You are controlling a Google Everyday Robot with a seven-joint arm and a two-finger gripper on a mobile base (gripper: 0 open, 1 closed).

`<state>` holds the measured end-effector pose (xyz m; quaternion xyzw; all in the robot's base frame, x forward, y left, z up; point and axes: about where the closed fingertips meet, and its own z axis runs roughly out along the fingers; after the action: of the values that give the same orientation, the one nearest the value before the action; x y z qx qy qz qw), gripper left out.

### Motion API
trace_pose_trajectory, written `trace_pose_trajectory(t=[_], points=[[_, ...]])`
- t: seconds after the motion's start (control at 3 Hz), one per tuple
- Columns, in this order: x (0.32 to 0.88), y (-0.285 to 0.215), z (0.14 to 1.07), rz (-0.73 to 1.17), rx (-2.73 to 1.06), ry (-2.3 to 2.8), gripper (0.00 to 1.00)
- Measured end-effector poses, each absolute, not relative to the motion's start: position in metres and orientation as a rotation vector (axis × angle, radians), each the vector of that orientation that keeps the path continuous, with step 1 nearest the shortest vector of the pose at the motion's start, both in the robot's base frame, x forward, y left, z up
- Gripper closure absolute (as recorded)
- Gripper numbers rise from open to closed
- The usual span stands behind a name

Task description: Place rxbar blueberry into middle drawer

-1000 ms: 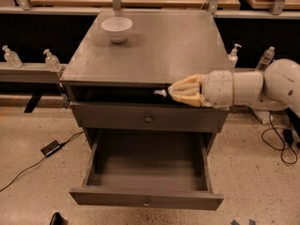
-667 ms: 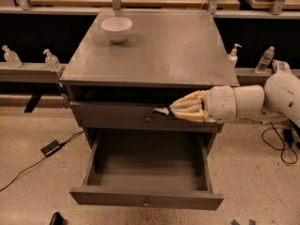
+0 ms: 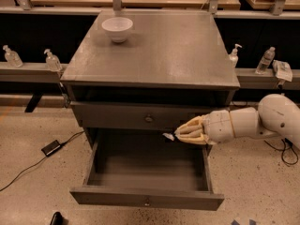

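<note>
Next, I lower the rxbar blueberry into the open middle drawer and let go of it near the centre of the open middle drawer's bottom (image 3: 159, 160). The bar is now high above the drawer's middle part.
The middle drawer (image 3: 140, 197), the lowest grey one, stands pulled open and its deep box looks empty. My gripper (image 3: 181, 133) reaches in from the right, high above the drawer's middle part and in front of the closed drawer above it. Its pale fingers (image 3: 190, 129) are shut on the rxbar blueberry (image 3: 168, 136). Only a small pale end of the bar sticks out at the fingertips; its dark wrapper blends into the shadow.
A white bowl (image 3: 117, 28) stands at the back left of the grey cabinet top (image 3: 154, 55). The upper drawer (image 3: 117, 117) is closed. Bottles (image 3: 266, 60) stand on ledges on both sides. A black cable and adapter (image 3: 50, 147) lie on the floor at the left.
My gripper has moved down with the bar, from the cabinet top's front edge, past the upper drawer's front, to the open middle drawer.
</note>
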<state>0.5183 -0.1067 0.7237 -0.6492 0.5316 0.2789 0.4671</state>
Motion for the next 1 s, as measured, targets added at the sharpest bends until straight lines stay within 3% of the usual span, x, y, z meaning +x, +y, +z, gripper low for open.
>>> trace_pose_trajectory(t=[1.0], points=[[0.538,-0.091,0.693,0.686,-1.589,1.263,1.00]])
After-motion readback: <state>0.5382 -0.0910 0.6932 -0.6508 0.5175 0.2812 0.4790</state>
